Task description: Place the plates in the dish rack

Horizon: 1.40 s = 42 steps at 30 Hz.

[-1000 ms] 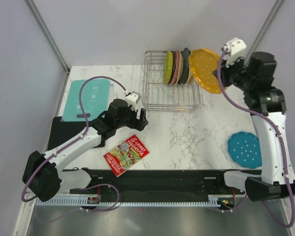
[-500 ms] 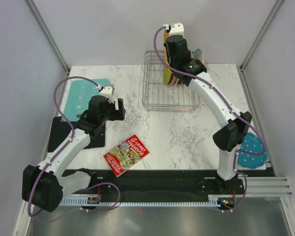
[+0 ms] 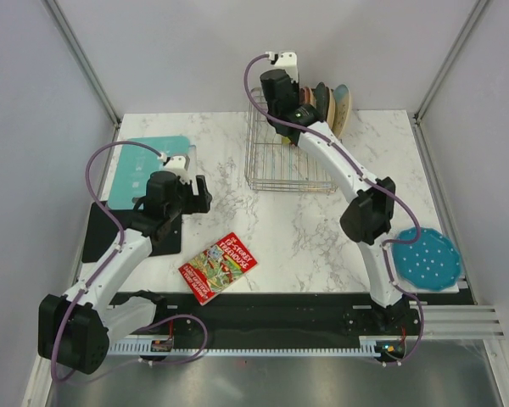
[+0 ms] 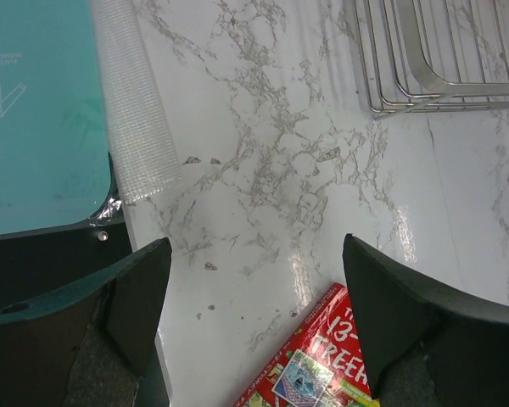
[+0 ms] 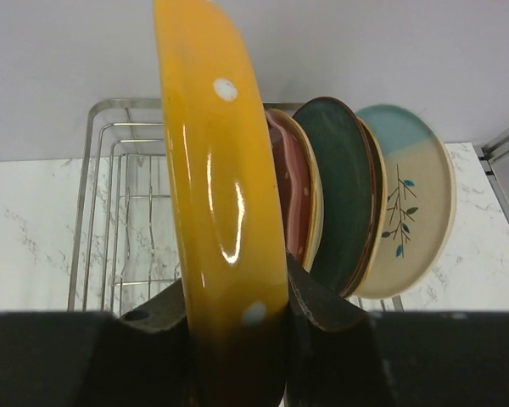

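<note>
The robot's right gripper needs to release the orange dotted plate upright in the dish rack, at the pink plate's end of the row (image 3: pixel 282 118) (image 5: pixel 210 216).
My right gripper (image 5: pixel 237 292) is shut on the rim of the orange dotted plate (image 5: pixel 220 186), holding it upright and edge-on over the wire dish rack (image 5: pixel 110 212). The plate sits just left of a pink plate (image 5: pixel 295 195), a dark green plate (image 5: pixel 343 186) and a cream plate with a branch pattern (image 5: pixel 407 203), all standing in the rack. From above, the right gripper (image 3: pixel 284 114) hangs over the rack (image 3: pixel 271 165) and hides the orange plate. A blue dotted plate (image 3: pixel 424 259) lies flat at the right. My left gripper (image 3: pixel 205 193) is open and empty, low over the table (image 4: pixel 254 254).
A teal board (image 3: pixel 144 165) lies at the left on a black mat (image 3: pixel 106 225); it also shows in the left wrist view (image 4: pixel 34 110). A red book (image 3: pixel 218 265) lies near the front, just under the left gripper's right finger (image 4: pixel 322 365). The rack's near corner (image 4: pixel 433 76) is ahead of the left gripper.
My right arm has swung left with the orange plate, from beside the rack's right end to over the rack, left of the standing plates. My left gripper has drawn back to the left.
</note>
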Tool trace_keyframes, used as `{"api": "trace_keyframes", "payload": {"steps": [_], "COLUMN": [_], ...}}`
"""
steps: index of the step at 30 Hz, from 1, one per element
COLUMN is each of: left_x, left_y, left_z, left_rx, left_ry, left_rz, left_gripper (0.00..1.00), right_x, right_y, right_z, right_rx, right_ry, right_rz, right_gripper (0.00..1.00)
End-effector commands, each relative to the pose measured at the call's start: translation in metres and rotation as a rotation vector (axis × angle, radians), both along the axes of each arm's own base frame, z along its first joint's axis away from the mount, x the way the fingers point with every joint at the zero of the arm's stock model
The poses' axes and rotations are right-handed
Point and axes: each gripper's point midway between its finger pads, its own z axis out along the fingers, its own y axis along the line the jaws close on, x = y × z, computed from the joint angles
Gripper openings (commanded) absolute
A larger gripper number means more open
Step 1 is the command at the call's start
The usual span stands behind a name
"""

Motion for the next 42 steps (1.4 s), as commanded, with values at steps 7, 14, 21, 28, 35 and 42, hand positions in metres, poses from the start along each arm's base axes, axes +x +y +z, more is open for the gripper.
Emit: {"api": "trace_keyframes", "payload": {"steps": [7, 14, 21, 28, 35, 42], "left_x": [0.001, 0.003, 0.006, 0.011, 0.033, 0.074], "left_y": [-0.002, 0.000, 0.002, -0.005, -0.021, -0.039], "left_z": [0.005, 0.001, -0.004, -0.008, -0.010, -0.008], "left_rx": [-0.033, -0.024, -0.024, -0.044, -0.071, -0.090], "left_ry": [-0.033, -0.029, -0.013, 0.011, 0.045, 0.076], "left_rz": [0.001, 0.006, 0.013, -0.005, -0.044, -0.067], "left_gripper": [0.88, 0.88, 0.88, 0.88, 0.88, 0.88], "right_x": [0.037, 0.049, 0.057, 0.065, 0.074, 0.077], "right_y": [0.007, 0.012, 0.008, -0.002, -0.007, -0.001], "right_z": [0.037, 0.019, 0.008, -0.014, -0.047, -0.065], "right_rx": [0.011, -0.017, -0.028, -0.047, -0.056, -0.043], "right_ry": [-0.247, -0.247, -0.247, -0.226, -0.181, -0.159], "right_rz": [-0.104, -0.105, -0.118, -0.155, -0.164, -0.136], "right_gripper": [0.00, 0.00, 0.00, 0.00, 0.00, 0.00]}}
